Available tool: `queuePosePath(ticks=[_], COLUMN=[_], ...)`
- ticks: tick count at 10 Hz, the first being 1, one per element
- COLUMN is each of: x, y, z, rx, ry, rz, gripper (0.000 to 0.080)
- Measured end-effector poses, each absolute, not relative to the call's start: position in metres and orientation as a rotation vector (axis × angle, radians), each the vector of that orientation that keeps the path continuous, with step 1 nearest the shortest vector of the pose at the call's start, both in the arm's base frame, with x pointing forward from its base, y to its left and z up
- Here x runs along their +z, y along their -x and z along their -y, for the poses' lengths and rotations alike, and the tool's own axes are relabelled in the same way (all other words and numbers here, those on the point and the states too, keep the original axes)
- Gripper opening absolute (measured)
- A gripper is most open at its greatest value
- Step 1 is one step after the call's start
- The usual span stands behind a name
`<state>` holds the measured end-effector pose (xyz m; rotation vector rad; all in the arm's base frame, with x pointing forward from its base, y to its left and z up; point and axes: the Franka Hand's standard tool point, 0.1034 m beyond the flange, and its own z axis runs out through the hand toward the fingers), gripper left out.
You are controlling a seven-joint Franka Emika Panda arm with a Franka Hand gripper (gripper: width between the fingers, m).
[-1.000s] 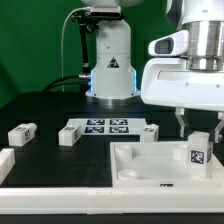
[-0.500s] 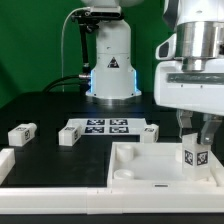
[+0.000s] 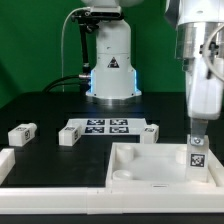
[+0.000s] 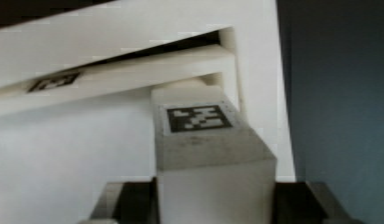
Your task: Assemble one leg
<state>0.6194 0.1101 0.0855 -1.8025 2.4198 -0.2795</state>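
Note:
My gripper will open, turn around the leg and grip its other sides (image 3: 188, 155) before screwing it in, as the leg stands upright in the white piece's corner with my gripper edge-on.
My gripper (image 3: 197, 142) is shut on a leg (image 3: 197, 157), a small white peg with a square tag, and holds it upright at the near right corner of the large white square piece (image 3: 140, 172). In the wrist view the leg (image 4: 210, 130) runs from between my dark fingers (image 4: 139, 204) down to the white piece (image 4: 100, 120). Whether the leg's lower end sits in a socket is hidden.
Three more legs lie on the table: one at the far left (image 3: 22, 132), one beside the marker board (image 3: 69, 134) and one behind the square piece (image 3: 150, 133). The marker board (image 3: 105, 126) lies in the middle. The robot base (image 3: 110, 60) stands behind.
The gripper has turned about its vertical axis, from broadside to edge-on in the exterior view. The leg stays at the same corner, still held.

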Motion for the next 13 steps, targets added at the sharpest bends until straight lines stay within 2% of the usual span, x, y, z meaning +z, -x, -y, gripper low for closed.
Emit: queuePosePath(ticks=[1, 2, 3, 4, 5, 13], x=[0.086, 0.085, 0.085, 0.085, 0.086, 0.081], y=[-0.620, -0.619, -0.619, -0.620, -0.620, -0.615], z=[-0.110, -0.110, -0.110, -0.110, -0.109, -0.122], rx=[-0.281, -0.283, -0.286, -0.287, -0.297, -0.410], ry=[1.803, 1.830, 1.864, 1.872, 1.921, 2.855], rz=[-2.418, -2.401, -2.378, -2.371, -2.331, -1.223], gripper=[0.0295, 0.0372, 0.0558, 0.0558, 0.0632, 0.0649])
